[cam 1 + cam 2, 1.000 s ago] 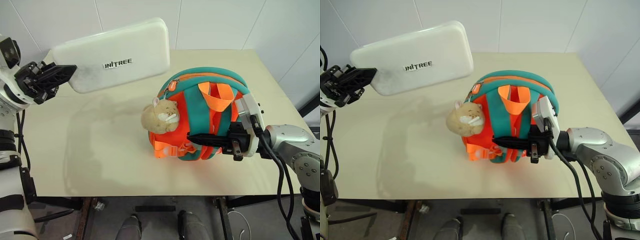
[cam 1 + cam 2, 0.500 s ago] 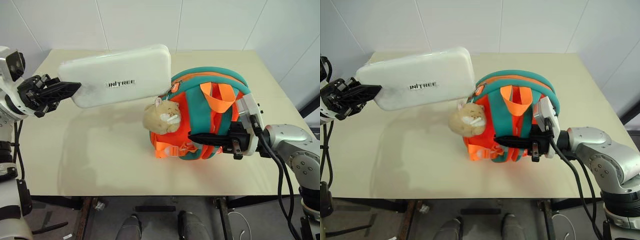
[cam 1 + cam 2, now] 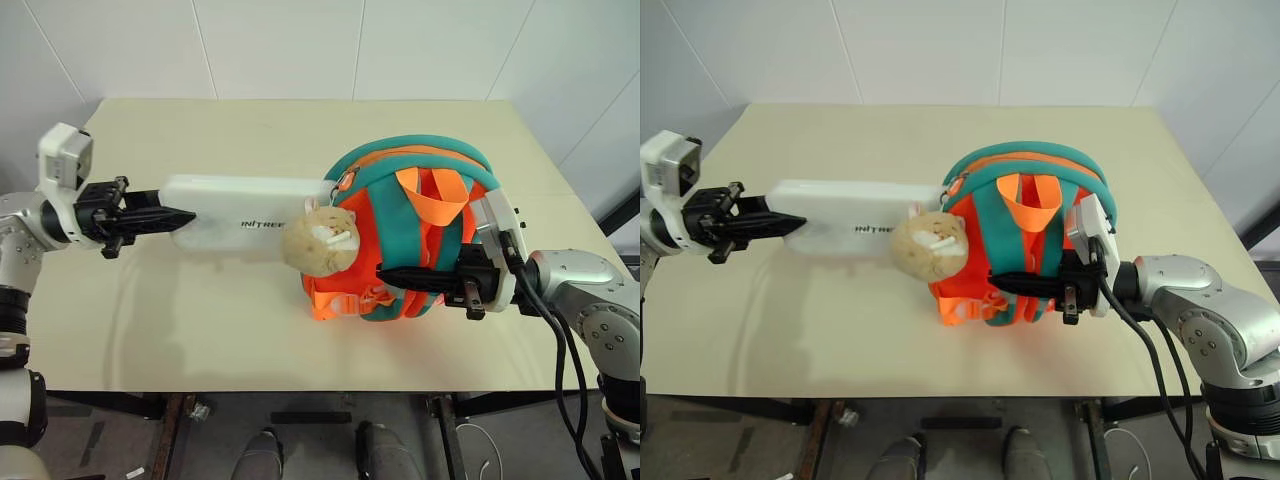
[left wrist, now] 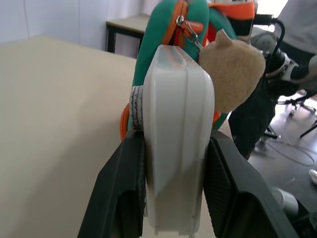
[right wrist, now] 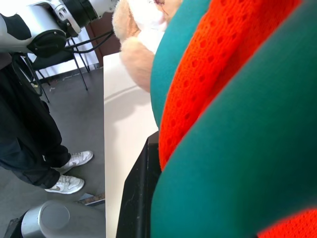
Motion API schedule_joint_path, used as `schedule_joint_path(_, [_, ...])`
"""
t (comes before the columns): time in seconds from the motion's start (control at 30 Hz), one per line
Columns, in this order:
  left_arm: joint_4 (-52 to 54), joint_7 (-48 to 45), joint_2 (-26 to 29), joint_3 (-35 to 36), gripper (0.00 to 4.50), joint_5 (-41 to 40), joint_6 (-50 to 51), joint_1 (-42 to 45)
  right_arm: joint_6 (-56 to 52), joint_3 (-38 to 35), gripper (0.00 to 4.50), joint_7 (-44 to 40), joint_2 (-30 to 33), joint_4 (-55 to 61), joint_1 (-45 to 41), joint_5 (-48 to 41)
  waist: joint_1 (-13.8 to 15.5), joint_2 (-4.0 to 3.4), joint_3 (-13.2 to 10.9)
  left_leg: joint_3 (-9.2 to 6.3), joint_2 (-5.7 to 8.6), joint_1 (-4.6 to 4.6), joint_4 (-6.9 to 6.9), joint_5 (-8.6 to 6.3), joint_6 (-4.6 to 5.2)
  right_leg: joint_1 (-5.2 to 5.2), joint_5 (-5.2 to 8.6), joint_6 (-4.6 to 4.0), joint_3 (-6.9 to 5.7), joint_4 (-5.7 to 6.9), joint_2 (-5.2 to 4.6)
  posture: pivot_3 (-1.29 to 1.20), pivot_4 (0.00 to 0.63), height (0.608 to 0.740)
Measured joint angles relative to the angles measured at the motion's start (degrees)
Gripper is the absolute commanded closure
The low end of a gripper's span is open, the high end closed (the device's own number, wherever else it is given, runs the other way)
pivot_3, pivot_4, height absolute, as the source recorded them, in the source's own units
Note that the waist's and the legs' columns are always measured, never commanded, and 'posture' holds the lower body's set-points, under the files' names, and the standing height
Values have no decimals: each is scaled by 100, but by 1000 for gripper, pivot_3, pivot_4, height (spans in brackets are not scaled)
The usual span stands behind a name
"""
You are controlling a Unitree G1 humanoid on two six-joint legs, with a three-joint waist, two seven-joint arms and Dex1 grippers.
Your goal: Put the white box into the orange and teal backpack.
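My left gripper needs to release the white box inside the backpack (image 3: 394,184) (image 4: 182,30), past the zipper behind the tan plush charm.
The white box (image 3: 245,210) is held level well above the table, its short end gripped by my left gripper (image 3: 175,215), which is shut on it. Its far end meets the zipper side of the orange and teal backpack (image 3: 400,190), right behind the tan plush charm (image 3: 320,235). In the left wrist view the box (image 4: 176,139) sits edge-on between the black fingers (image 4: 121,193), pointing at the backpack's teal rim (image 4: 163,34). My right gripper (image 3: 395,277) is shut on the backpack's strap side, holding it upright.
The backpack stands on a beige table (image 3: 200,320) with bare surface to its left and front. White wall panels rise behind the table. A person's legs and shoes (image 5: 29,148) show beside the table in the right wrist view.
My left gripper has come down and swung the box from tilted high to level, bringing its far end against the backpack by the charm. The right gripper has kept still.
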State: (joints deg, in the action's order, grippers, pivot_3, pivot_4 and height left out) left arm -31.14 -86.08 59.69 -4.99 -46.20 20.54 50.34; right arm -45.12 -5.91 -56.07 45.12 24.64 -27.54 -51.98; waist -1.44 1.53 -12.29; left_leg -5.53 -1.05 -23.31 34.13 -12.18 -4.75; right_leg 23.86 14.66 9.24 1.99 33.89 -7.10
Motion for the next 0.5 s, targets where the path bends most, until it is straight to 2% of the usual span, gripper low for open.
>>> schedule_joint_path(0.23, [-119, -1, -269, -421, 3283, 637, -306, 874, 12, 11, 4500, 1, -23, 4, 3, 58, 1, 0, 0, 0, 0, 1, 2, 0, 0, -6, -1, 2, 0, -2, 1, 0, 150, 740])
schedule_joint_path(0.5, [-100, 10, -1007, -492, 3283, 1548, -304, 1457, 13, 72, 4500, 37, -125, 1, -21, 118, -7, 0, 0, 0, 0, 2, 2, 0, 1, -6, -2, 4, 0, -1, 2, 0, 150, 740])
